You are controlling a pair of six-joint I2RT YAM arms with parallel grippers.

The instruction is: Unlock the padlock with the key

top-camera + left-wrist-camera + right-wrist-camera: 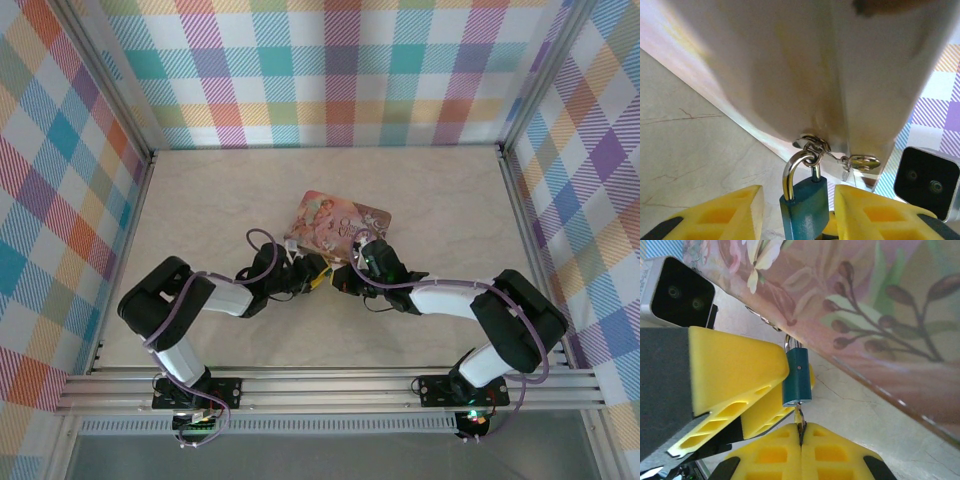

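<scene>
The padlock is loose in my open left gripper, which should clamp it before my right gripper opens and takes the key (pixel 799 415) at a new angle.
The teal-blue padlock (pixel 805 207) hangs by its silvery shackle (pixel 791 172) from the ring on the pink tin's (pixel 335 222) front edge. My left gripper (pixel 797 196) is open and straddles the lock body, with a narrow gap between it and each yellow finger (pixel 725 215). In the right wrist view the padlock (pixel 797 377) stands upright, and the thin key (pixel 800 417) points up into its underside. My right gripper (pixel 801 434) is shut on the key just below the lock. In the top view the left gripper (pixel 316 280) and right gripper (pixel 342 277) meet at the tin's near edge.
A small silvery part of the tin's metal clasp sits beside the shackle. The tin's flowered side (pixel 865 315) looms close above both grippers. The right wrist camera housing (pixel 927 182) sits just to the right of the left fingers. Checked walls (pixel 330 70) enclose the beige table (pixel 200 210).
</scene>
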